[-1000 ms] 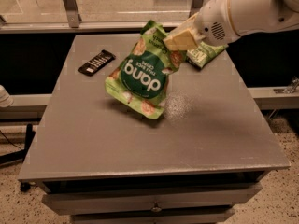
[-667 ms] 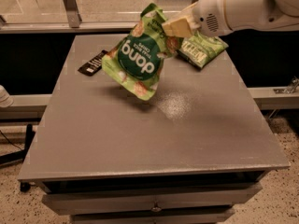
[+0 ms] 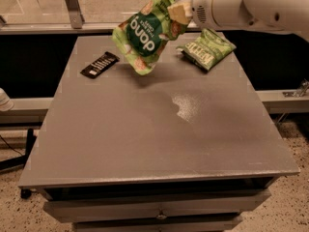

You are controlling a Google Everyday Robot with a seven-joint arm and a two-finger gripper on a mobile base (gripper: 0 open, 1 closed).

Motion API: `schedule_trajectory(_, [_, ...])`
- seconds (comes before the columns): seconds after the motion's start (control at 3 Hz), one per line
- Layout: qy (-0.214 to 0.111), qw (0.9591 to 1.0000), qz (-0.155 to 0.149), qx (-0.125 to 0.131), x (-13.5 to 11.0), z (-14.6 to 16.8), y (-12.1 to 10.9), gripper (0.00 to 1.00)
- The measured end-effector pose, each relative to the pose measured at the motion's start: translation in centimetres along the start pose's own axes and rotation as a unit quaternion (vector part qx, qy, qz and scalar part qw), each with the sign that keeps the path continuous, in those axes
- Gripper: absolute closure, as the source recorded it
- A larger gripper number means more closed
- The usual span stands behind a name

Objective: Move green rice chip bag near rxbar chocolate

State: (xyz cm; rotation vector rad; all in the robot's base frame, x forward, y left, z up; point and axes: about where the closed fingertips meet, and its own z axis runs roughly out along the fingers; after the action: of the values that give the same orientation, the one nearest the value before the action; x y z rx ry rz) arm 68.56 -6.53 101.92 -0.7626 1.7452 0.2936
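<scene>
My gripper will put the green rice chip bag down on the table's far edge (image 3: 129, 45), next to the rxbar chocolate.
The green rice chip bag (image 3: 146, 33), bright green with a dark "dang" circle, hangs upside down in the air above the far part of the grey table (image 3: 145, 129). My gripper (image 3: 177, 11) is shut on the bag's upper edge at the top of the view; the white arm reaches in from the upper right. The rxbar chocolate (image 3: 99, 64), a small flat black wrapper with white lettering, lies on the table's far left, left of and below the hanging bag, apart from it.
A smaller darker-green snack bag (image 3: 206, 49) lies at the table's far right, under the arm. A pale scuffed patch (image 3: 186, 105) marks the table's middle. A window sill and a metal post (image 3: 72, 6) run behind the table. Drawers sit below the front edge.
The gripper has raised the green rice chip bag slightly and carried it away, toward the far side. The bag still hangs in the air.
</scene>
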Motion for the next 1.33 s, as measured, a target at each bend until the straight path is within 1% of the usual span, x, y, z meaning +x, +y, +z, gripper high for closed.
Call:
schedule_trajectory(0.33, [-0.013, 0.9966, 0.007, 0.081, -0.1, 2.7, -4.0, 1.0])
schedule_trajectory(0.67, [-0.037, 0.9919, 0.022, 0.12, -1.0, 6.0, -5.3, 1.0])
schedule_trajectory(1.0, [-0.042, 0.9865, 0.078, 0.138, -0.2, 8.8, -6.6, 1.0])
schedule_trajectory(1.33, [-0.034, 0.9809, 0.121, 0.148, 1.6, 10.6, -7.3, 1.0])
